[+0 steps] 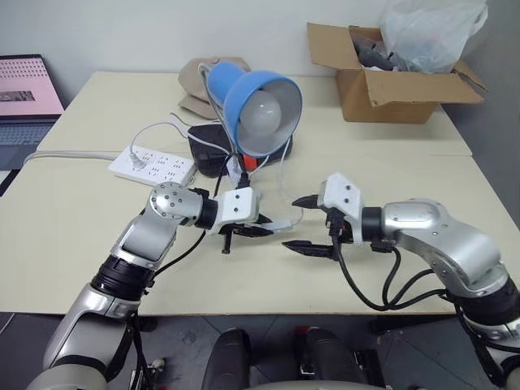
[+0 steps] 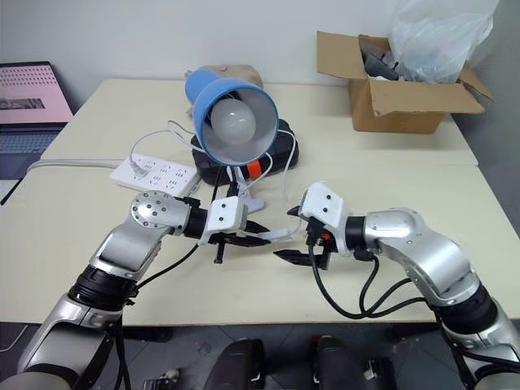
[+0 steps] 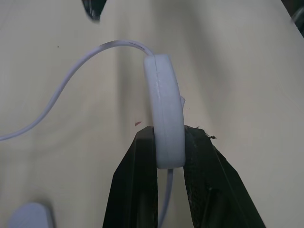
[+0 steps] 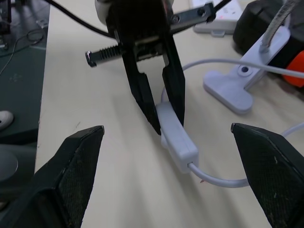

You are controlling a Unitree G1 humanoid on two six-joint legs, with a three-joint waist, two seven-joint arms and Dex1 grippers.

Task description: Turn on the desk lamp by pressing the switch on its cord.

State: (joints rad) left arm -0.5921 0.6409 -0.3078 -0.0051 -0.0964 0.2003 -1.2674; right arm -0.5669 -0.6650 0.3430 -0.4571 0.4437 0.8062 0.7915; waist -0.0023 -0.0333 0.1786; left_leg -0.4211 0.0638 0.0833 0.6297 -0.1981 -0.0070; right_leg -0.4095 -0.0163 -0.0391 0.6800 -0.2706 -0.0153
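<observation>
My left gripper needs to set the white switch down on the bare table [image 1: 298, 217] [image 3: 119, 80] in front of the lamp, to the left of the fingertips of my right gripper.
The blue desk lamp [image 1: 258, 110] stands at the table's middle, its white bulb facing me and its white clip base [image 4: 228, 88] on the tabletop. The thin white cord [image 3: 71, 90] loops down to the small white switch [image 4: 176, 135]. My left gripper [image 1: 262, 228] is shut on one end of the switch and holds it edge-up just over the table. My right gripper [image 1: 292, 223] faces it from the right, open wide. Its fingertips stand above and below the switch's free end without touching it.
A white power strip [image 1: 153, 162] lies left of the lamp, with a black case [image 1: 207, 150] behind the clip. A cardboard box [image 1: 390, 77] with a plastic bag sits at the back right, and a laptop [image 1: 28, 97] at the far left. The table edge runs close below both grippers.
</observation>
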